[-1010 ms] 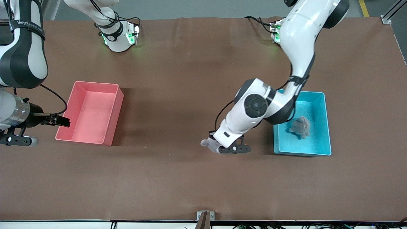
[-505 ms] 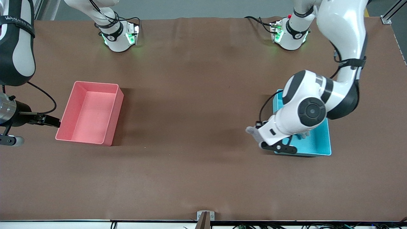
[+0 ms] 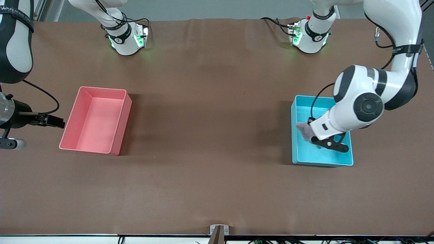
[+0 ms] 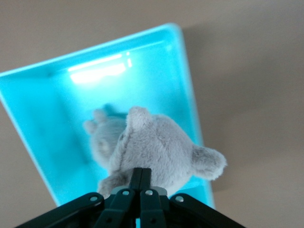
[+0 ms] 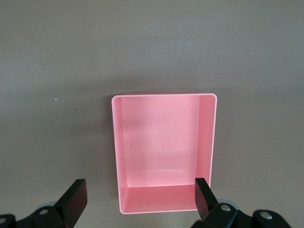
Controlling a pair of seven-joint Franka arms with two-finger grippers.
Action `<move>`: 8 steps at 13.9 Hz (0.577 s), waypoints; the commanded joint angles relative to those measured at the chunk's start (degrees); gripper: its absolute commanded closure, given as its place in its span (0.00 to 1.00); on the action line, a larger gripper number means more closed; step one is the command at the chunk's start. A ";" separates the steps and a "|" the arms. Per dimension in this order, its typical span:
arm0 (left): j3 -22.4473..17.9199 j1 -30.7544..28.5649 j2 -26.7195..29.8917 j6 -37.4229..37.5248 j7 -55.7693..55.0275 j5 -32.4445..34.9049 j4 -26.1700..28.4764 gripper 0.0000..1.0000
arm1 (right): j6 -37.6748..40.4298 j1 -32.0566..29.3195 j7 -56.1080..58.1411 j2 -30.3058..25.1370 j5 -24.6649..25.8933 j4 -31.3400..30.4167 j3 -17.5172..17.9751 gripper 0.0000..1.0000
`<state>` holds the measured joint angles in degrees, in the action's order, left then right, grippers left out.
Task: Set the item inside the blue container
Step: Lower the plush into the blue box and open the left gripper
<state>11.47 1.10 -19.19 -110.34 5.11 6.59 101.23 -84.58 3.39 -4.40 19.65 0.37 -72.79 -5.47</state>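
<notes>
Next, my left gripper lets go of the grey plush toy between the other plush and the blue container's side (image 3: 327,152) (image 4: 78,84) that is farthest from the arm bases.
My left gripper (image 3: 306,134) is shut on a grey plush toy (image 3: 301,128) and hangs over the blue container (image 3: 322,159), inside the wall that faces the table's middle. In the left wrist view the fingertips (image 4: 141,172) pinch the grey plush toy (image 4: 161,147) at its lower edge, above the blue container (image 4: 71,95). A second grey plush (image 4: 99,142) lies on that bin's floor under the held one. My right gripper (image 3: 54,121) waits open, with nothing in it, beside the pink bin (image 3: 98,118) at the right arm's end.
In the right wrist view the pink bin (image 5: 161,142) holds nothing and shows between the open right gripper (image 5: 139,194) fingers. Brown table surface (image 3: 210,135) stretches between the two bins. The left arm's wrist covers part of the blue container.
The left arm has carried the plush from the table's middle to over the blue container. The right gripper has drifted slightly away from the pink bin.
</notes>
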 commanded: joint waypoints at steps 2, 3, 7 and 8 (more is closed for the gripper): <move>0.48 -6.54 1.44 -8.91 8.07 0.97 8.27 1.00 | 4.59 -0.14 -0.52 -0.67 -1.60 -0.33 0.20 0.00; 0.48 -6.55 0.74 -9.71 7.99 0.97 8.37 1.00 | 4.59 -0.14 -0.60 -0.67 -1.69 -0.33 0.20 0.00; 0.57 -5.85 -3.83 -15.42 7.28 1.06 7.23 1.00 | 4.86 -0.75 -0.43 -0.76 -2.39 -0.33 0.20 0.00; 0.49 -5.76 -4.97 -15.96 7.37 1.06 6.09 1.00 | 4.77 -0.41 -0.34 -0.76 -2.74 -0.33 0.29 0.00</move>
<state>11.92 -4.83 -21.94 -124.65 13.10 6.64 108.97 -80.15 3.23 -4.45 19.67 -1.07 -72.71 -5.59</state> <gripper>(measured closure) 0.991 0.000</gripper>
